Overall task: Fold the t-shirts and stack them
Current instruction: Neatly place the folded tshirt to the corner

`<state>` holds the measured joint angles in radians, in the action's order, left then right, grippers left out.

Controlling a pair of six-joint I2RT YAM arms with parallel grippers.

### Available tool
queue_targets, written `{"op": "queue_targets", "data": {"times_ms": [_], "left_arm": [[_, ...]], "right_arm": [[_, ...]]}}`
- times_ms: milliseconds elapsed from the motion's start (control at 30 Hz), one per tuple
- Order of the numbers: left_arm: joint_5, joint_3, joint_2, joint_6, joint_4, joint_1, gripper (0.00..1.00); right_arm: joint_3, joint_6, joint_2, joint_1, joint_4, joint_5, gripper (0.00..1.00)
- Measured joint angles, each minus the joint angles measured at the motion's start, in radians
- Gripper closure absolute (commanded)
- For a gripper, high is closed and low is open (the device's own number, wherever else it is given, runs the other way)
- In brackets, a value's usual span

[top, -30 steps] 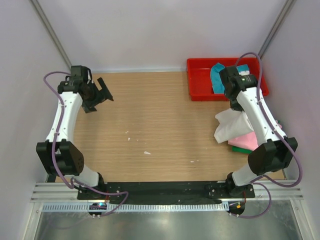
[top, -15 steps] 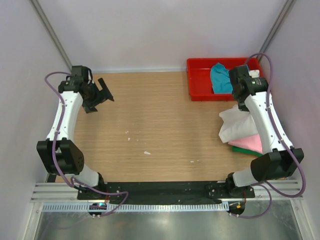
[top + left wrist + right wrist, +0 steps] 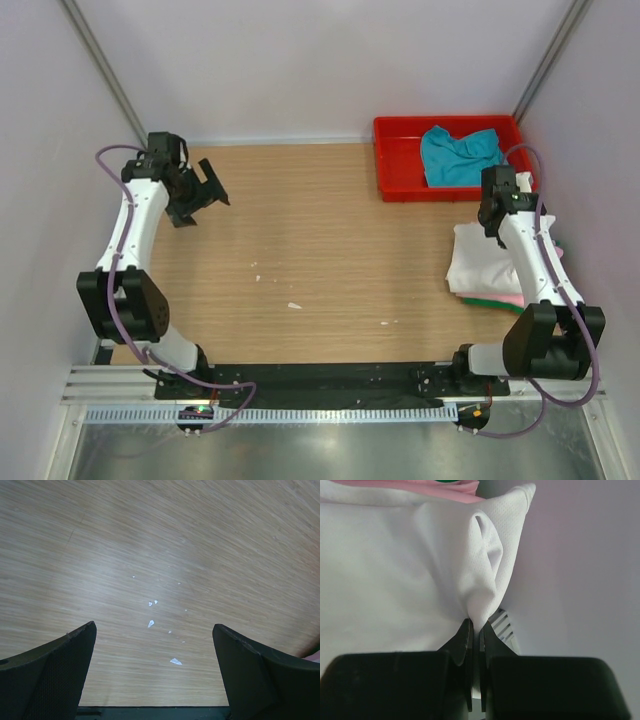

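The white t-shirt will go down from my right gripper onto the pink t-shirt, closer to the enclosure's side (image 3: pixel 517 258).
A folded white t-shirt (image 3: pixel 480 260) lies on top of a pink t-shirt (image 3: pixel 514 299) and a green t-shirt (image 3: pixel 488 297) at the table's right edge. My right gripper (image 3: pixel 497 215) is shut on a corner of the white t-shirt (image 3: pixel 420 575), pinching a fold between its fingertips (image 3: pixel 465 630); the pink t-shirt's edge (image 3: pixel 420 492) shows beyond it. A crumpled teal t-shirt (image 3: pixel 458 155) lies in the red tray (image 3: pixel 400 160) at the back right. My left gripper (image 3: pixel 208 185) is open and empty above bare wood at the back left, as the left wrist view (image 3: pixel 155 645) shows.
The enclosure's right wall (image 3: pixel 580 570) stands close beside my right gripper. Small white flecks (image 3: pixel 151 623) lie on the wooden table (image 3: pixel 320 240). A black rail (image 3: pixel 320 380) runs along the near edge.
My right gripper has moved right and toward the near side, away from the tray, carrying the white t-shirt onto the pink and green ones so it lies flat. The left arm has barely moved.
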<state>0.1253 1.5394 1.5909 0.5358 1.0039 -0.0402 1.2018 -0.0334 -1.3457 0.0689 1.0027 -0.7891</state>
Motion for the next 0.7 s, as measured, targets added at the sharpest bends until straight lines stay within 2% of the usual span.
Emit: {"op": "queue_targets", "data": {"times_ms": [400, 700], "left_arm": [[0.003, 0.041, 0.04, -0.004, 0.005, 0.0, 0.0], [-0.005, 0.142, 0.097, -0.021, 0.032, 0.0, 0.0]], "right_arm": [[-0.029, -0.222, -0.01, 0.134, -0.266, 0.005, 0.99], [-0.06, -0.243, -0.074, 0.158, -0.322, 0.016, 0.99]]}}
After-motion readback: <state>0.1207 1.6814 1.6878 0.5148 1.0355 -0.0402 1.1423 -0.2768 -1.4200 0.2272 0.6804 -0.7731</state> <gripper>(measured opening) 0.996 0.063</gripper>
